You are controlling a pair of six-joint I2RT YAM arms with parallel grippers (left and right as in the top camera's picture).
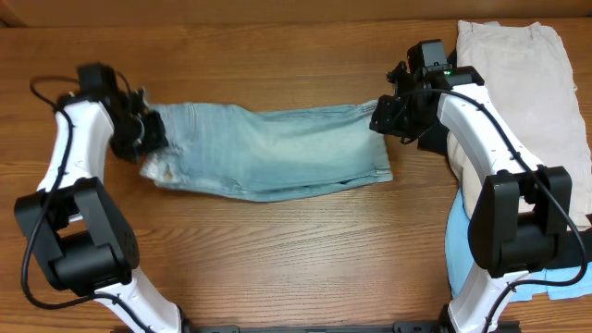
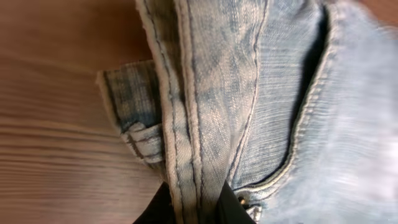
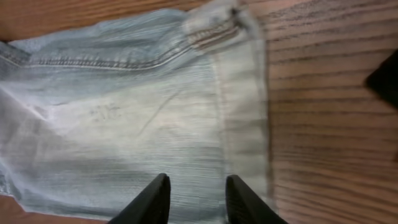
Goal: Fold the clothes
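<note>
My left gripper needs to let go of the stitched waistband on top of the flat denim legs [image 1: 319, 137], short of the hemmed end.
The faded light-blue denim shorts [image 1: 268, 148] lie folded lengthwise across the middle of the table. My left gripper [image 1: 148, 132] is at their left end, shut on the stitched waistband, which runs between the fingers in the left wrist view [image 2: 196, 202]. My right gripper [image 1: 381, 116] hovers over the right end by the hemmed leg. Its fingers [image 3: 198, 199] are apart, with flat denim [image 3: 124, 112] below them. The beige shorts [image 1: 527, 83] lie at the far right. A sky-blue garment [image 1: 458, 264] lies at the front right. A black garment corner [image 3: 387, 79] shows just right of the hem.
The wooden table [image 1: 277, 259] shows bare in front of and behind the denim. The beige and sky-blue pieces are stacked along the right edge around the right arm's base [image 1: 518, 222]. The left arm's base [image 1: 205, 328] stands at the front left.
</note>
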